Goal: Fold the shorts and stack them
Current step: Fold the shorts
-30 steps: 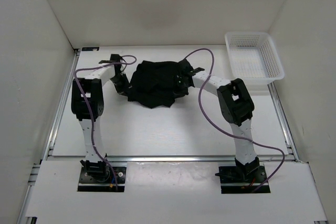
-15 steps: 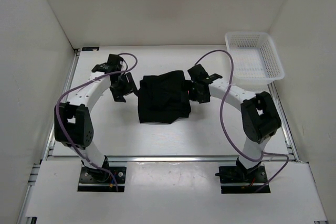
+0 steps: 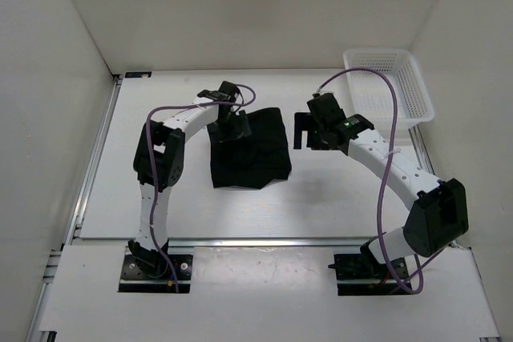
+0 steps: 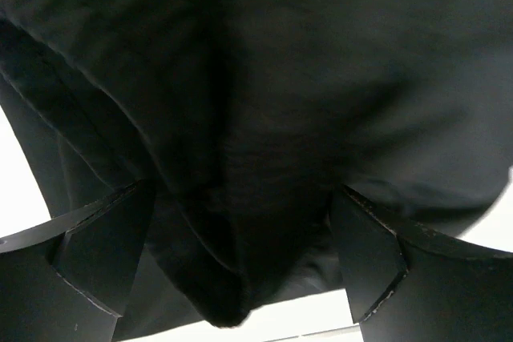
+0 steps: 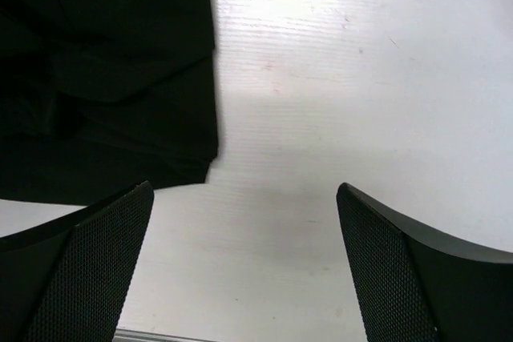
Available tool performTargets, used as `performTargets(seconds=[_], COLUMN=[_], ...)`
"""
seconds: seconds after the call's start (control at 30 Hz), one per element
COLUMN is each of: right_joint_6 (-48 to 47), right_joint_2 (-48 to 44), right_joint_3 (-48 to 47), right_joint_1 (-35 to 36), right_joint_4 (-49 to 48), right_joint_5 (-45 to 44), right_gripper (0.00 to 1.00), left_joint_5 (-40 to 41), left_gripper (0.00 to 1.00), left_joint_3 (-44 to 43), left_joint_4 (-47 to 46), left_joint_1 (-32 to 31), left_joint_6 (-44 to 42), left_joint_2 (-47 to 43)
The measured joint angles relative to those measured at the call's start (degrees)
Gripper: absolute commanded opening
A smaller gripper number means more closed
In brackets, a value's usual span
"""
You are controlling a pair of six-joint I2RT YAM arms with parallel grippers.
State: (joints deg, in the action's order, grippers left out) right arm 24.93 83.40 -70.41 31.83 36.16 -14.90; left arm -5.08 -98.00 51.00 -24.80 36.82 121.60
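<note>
My left gripper will pinch that fold's near end (image 4: pixel 232 274), where the top layer of the black shorts bunches into a loose fold, and pull it straight before it folds further.
The black shorts (image 3: pixel 250 152) lie folded in a rough rectangle at the table's middle. My left gripper (image 3: pixel 231 129) hovers over their far left part, open. In the left wrist view the shorts (image 4: pixel 280 102) fill the frame. A loose fold of the fabric bulges between the widely spread fingers (image 4: pixel 96 254) and is not pinched. My right gripper (image 3: pixel 309 130) is open just right of the shorts, above bare table. In the right wrist view the shorts' edge (image 5: pixel 104 78) sits at the upper left, outside the gripper (image 5: pixel 244 266).
A white mesh basket (image 3: pixel 388 86) stands at the back right corner, behind my right arm. Purple cables loop over both arms. White walls enclose the table on three sides, and a metal rail (image 3: pixel 96 158) runs along its left edge.
Both grippers opened and let go of the shorts, which now lie folded flat. The left gripper moved right over the fabric; the right gripper drew off to the right.
</note>
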Motion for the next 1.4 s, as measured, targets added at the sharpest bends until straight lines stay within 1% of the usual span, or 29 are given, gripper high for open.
performTargets(seconds=[0.13, 0.2, 0.23, 0.3, 0.43, 0.47, 0.5, 0.53, 0.6, 0.63, 0.83, 0.93, 1.07, 1.2, 1.23, 1.27, 1.33, 1.37, 1.4], right_joint_6=[-0.7, -1.0, -1.1, -1.2, -1.4, -1.4, -1.4, -1.4, -1.4, -1.4, -1.4, -1.4, -1.4, -1.4, -1.4, -1.4, -1.4, -1.4, -1.4], right_joint_2=[-0.5, -0.5, -0.5, -0.5, -0.5, -0.5, -0.5, -0.5, -0.6, -0.7, -1.5, -2.1, -3.1, -3.6, -3.6, -3.6, -3.6, -3.6, -3.6], right_joint_3=[1.5, 2.2, 2.4, 2.5, 2.5, 2.5, 2.5, 2.5, 2.5, 2.6, 2.8, 2.8, 2.8, 2.8, 2.8, 2.8, 2.9, 2.9, 3.1], right_joint_1=[-0.2, -0.4, -0.5, -0.6, -0.7, -0.7, -0.7, -0.7, -0.7, -0.7, -0.7, -0.7, -0.7, -0.7, -0.7, -0.7, -0.7, -0.7, -0.7], right_joint_4=[1.6, 2.3, 2.7, 3.0, 3.1, 3.1, 3.2, 3.2, 3.2, 3.2, 3.9, 4.3, 4.5, 4.5, 4.5, 4.5, 4.5, 4.5, 4.5], right_joint_5=[-0.9, -1.1, -1.2, -1.4, -1.5, -1.5, -1.5, -1.5, -1.5, -1.5, -1.7, -2.1, -3.1, -3.4, -3.5, -3.5, -3.6, -3.7, -3.7], right_gripper=[1.00, 1.00, 1.00, 1.00, 1.00, 1.00, 1.00, 1.00, 1.00, 1.00, 1.00, 1.00, 1.00, 1.00, 1.00, 1.00, 1.00, 1.00, 1.00], left_joint_5=[1.4, 2.1, 2.2, 2.1, 1.3, 1.1, 0.8, 0.5, 0.1, 0.0, -0.2, -0.2, -0.2, -0.2, -0.2, -0.2, 0.0, 0.2, 0.4], left_gripper=[0.99, 0.95, 0.88, 0.80, 0.67, 0.61, 0.50, 0.44, 0.28, 0.10, 0.10, 0.10, 0.10, 0.10, 0.12, 0.31, 0.59, 0.71, 0.74], left_joint_3=[0.0, -0.3, -0.4, -0.7, -2.4, -3.0, -3.4, -3.6, -3.7, -3.7, -4.1, -4.0, -2.5, -0.5, 0.2, 1.0, 2.6, 3.2, 3.7], left_joint_4=[0.7, 0.6, 0.5, 0.3, 0.0, -0.2, -0.4, -0.6, -0.7, -0.7, -0.7, -0.2, 0.4, 0.9, 0.9, 0.9, 1.0, 1.3, 1.4], left_joint_1=[0.3, 0.3, 0.3, 0.2, -0.2, -0.2, -0.2, -0.2, -0.3, -0.2, -0.3, -0.2, 0.6, 2.8, 3.5, 4.3, 5.6, 6.1, 6.7], left_joint_6=[0.6, 0.8, 0.7, 0.7, 0.3, 0.2, 0.1, 0.1, 0.0, -0.2, -0.6, -0.6, -0.8, -1.4, -1.6, -1.8, -2.4, -2.4, -2.9], left_joint_2=[2.1, 2.0, 2.0, 2.0, 2.9, 3.3, 3.7, 4.1, 4.5, 4.6, 4.2, 2.4, -4.6, -12.2, -13.5, -14.4, -14.7, -14.1, -13.0])
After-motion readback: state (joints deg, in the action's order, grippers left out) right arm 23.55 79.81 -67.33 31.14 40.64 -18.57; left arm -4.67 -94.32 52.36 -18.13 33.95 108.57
